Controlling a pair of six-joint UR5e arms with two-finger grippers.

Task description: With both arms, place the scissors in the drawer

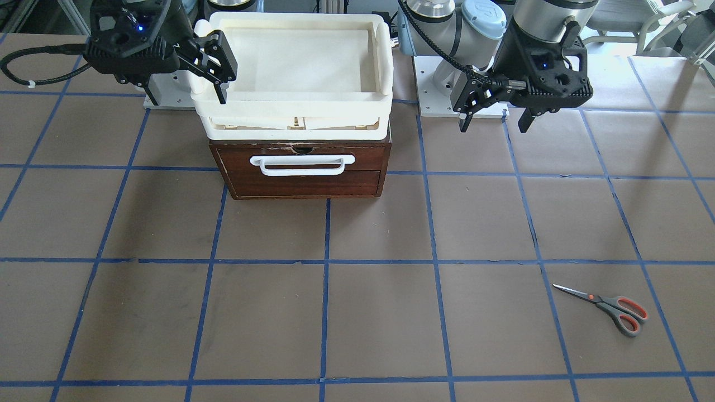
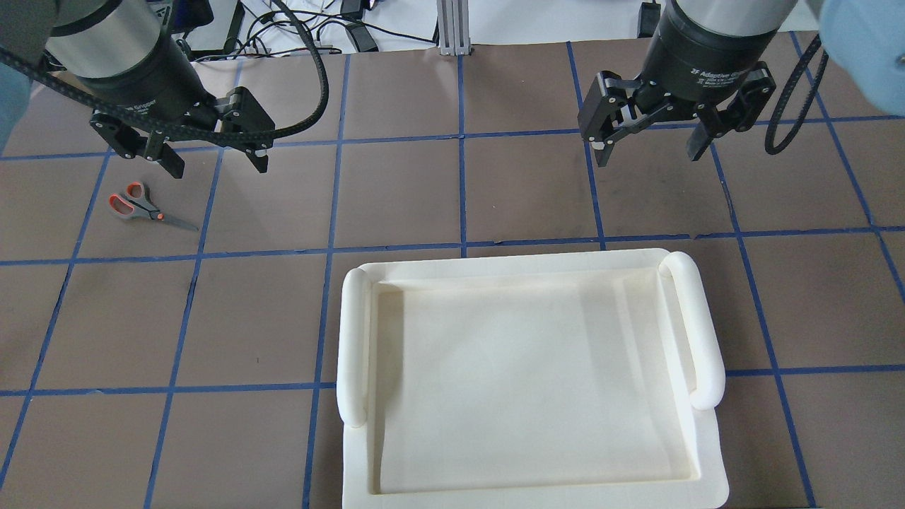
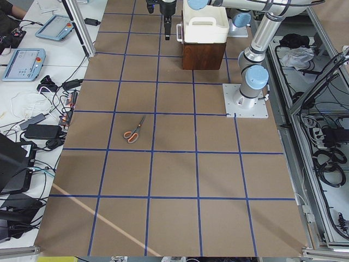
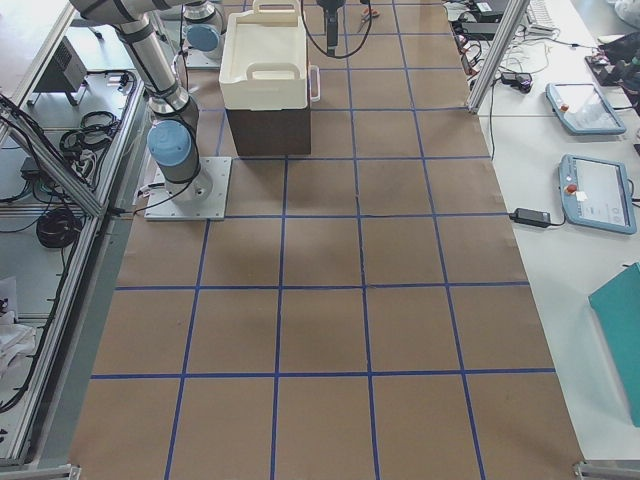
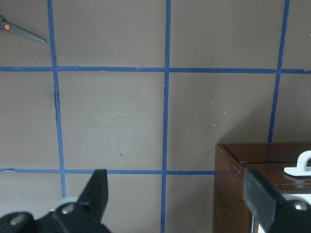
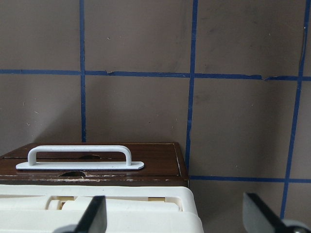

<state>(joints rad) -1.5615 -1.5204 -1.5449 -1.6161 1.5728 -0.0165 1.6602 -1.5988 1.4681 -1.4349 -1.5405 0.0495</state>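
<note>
The dark-brown drawer is shut. My right gripper needs to next go to the middle of the white bar handle (image 1: 304, 172) (image 6: 79, 148) and hook one finger behind it to pull.
The scissors (image 1: 609, 307) lie flat on the brown table, grey handles with orange-red loops; they also show in the overhead view (image 2: 141, 206) and the exterior left view (image 3: 133, 131). Only the blades and orange pivot show in the left wrist view. The dark-brown drawer (image 1: 301, 176) is shut, with its white bar handle (image 1: 301, 163) facing away from the robot; it also shows in the right wrist view (image 6: 80, 159). My left gripper (image 2: 218, 168) is open and empty, hovering high above the table, well away from the scissors. My right gripper (image 2: 649, 155) is open and empty, high above the table near a corner of the tray.
A cream-white padded tray (image 1: 385, 67) sits on top of the drawer cabinet and hides it in the overhead view (image 2: 353, 339). The arm base plates (image 1: 435, 106) stand behind the cabinet. Blue tape lines grid the table.
</note>
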